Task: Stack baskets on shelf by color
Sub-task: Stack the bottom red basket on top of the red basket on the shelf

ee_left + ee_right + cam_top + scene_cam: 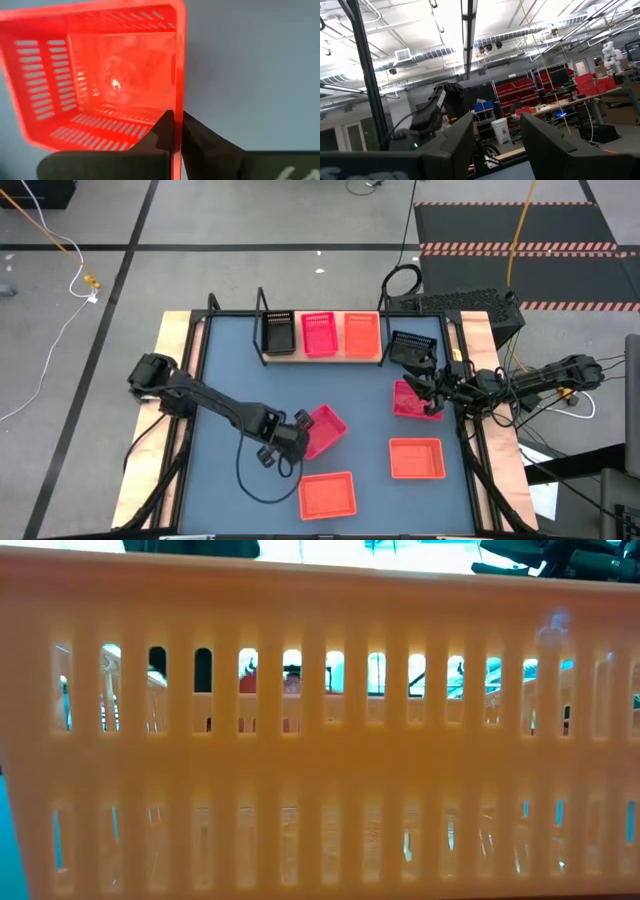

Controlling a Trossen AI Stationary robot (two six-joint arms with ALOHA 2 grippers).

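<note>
Next, my left gripper sets its pink-red basket free inside the shelf's pink-red basket (320,332), between the black one and the orange one.
A pink-red basket (325,430) lies turned askew at the table's middle, with my left gripper (300,432) shut on its wall. On the shelf (340,359) at the far edge stand a black basket (277,333), a pink-red one (319,333) and an orange one (361,335) side by side. Another black basket (408,346) and another pink-red basket (408,402) lie at the right, partly under my right gripper (428,387). That gripper is open and points up into the room (497,125). Two orange baskets (415,458) (328,494) lie near the front. My left gripper (176,117) pinches the side wall (177,95) of the pink-red basket that faces the left arm. One finger is inside the basket and one finger (200,135) outside, coming steeply from above. The basket is tilted up on one side; whether its bottom is wholly off the table I cannot tell.
The slotted wall of an orange basket (320,740) fills the low view and hides nearly all of the table behind it. Wooden side rails (175,380) border the blue tabletop (230,380), with free room at its left between the shelf and the left arm.
</note>
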